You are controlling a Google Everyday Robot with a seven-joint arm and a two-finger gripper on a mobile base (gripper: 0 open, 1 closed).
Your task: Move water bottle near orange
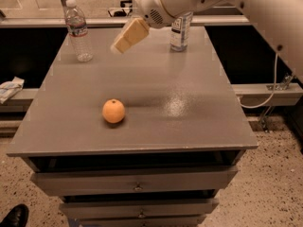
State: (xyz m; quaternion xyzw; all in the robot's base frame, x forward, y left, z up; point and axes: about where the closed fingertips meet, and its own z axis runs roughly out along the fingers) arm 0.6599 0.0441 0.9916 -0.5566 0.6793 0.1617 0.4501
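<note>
Next, I move my gripper to the water bottle's reddish label band (76,25), below the bottle's white cap, and close it there.
The water bottle (78,30), clear with a white cap and a narrow reddish label band, stands upright at the table's far left corner. The orange (113,111) lies on the table's front left part, well in front of the bottle. My gripper (127,36), with tan pads, hangs from the white arm (170,1) above the far middle of the table. It is to the right of the water bottle, apart from it, and holds nothing.
A second clear bottle (180,32) with a tall white-and-dark label stands at the far right, partly behind the arm. The grey table (189,126) has drawers (137,183) below. A shoe (14,216) is on the floor at front left.
</note>
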